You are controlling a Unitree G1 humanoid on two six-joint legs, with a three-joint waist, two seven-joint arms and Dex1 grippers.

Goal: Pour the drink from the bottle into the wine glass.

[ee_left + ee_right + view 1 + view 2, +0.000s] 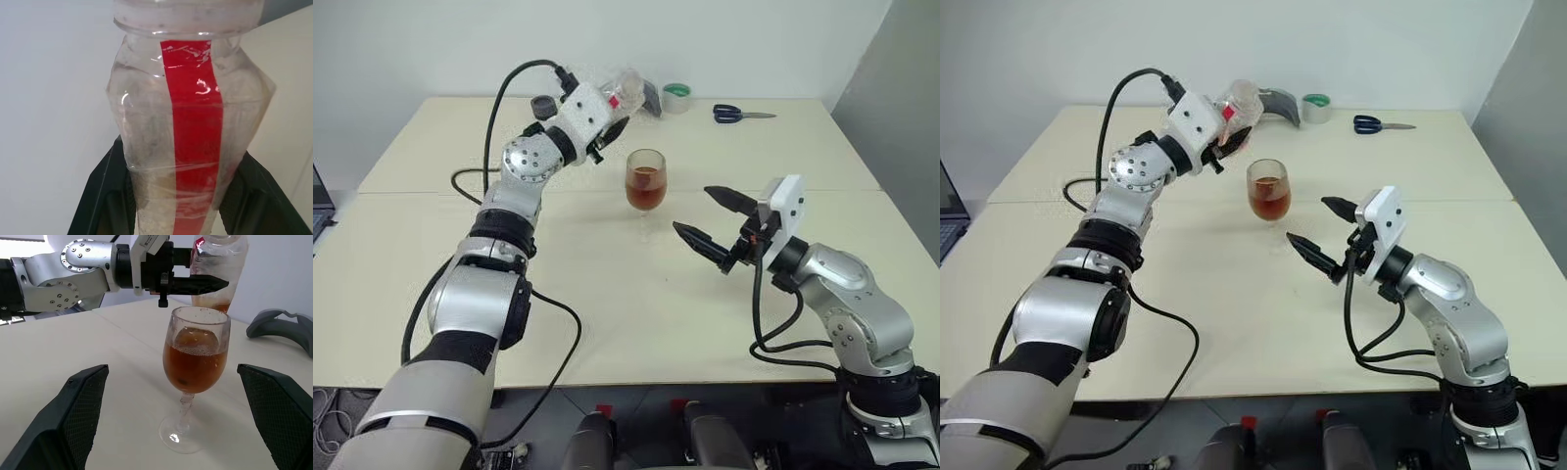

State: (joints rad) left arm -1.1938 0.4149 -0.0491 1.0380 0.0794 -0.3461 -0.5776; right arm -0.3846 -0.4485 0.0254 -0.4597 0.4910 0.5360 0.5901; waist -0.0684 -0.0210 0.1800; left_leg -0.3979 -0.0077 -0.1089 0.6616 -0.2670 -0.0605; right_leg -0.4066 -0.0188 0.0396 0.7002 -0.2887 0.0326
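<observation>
The clear bottle will leave my left gripper on the table (545, 226), between that gripper's arm and the wine glass.
The wine glass (646, 181) stands mid-table, its bowl about half full of the reddish-brown drink (194, 364). Just behind it and to its left, above rim height, my left gripper (1232, 132) is shut on the clear bottle (217, 269) with its red label strip (193, 127). The bottle is roughly upright, and a little drink sits in its lower end. My right gripper (693, 209) hovers open to the right of the glass, pointing at it with nothing between its fingers.
Blue-handled scissors (739, 114), a roll of tape (676, 96) and a dark grey curved object (281, 325) lie along the table's far edge. A laptop corner (318, 206) shows at the far left. Cables hang from both arms.
</observation>
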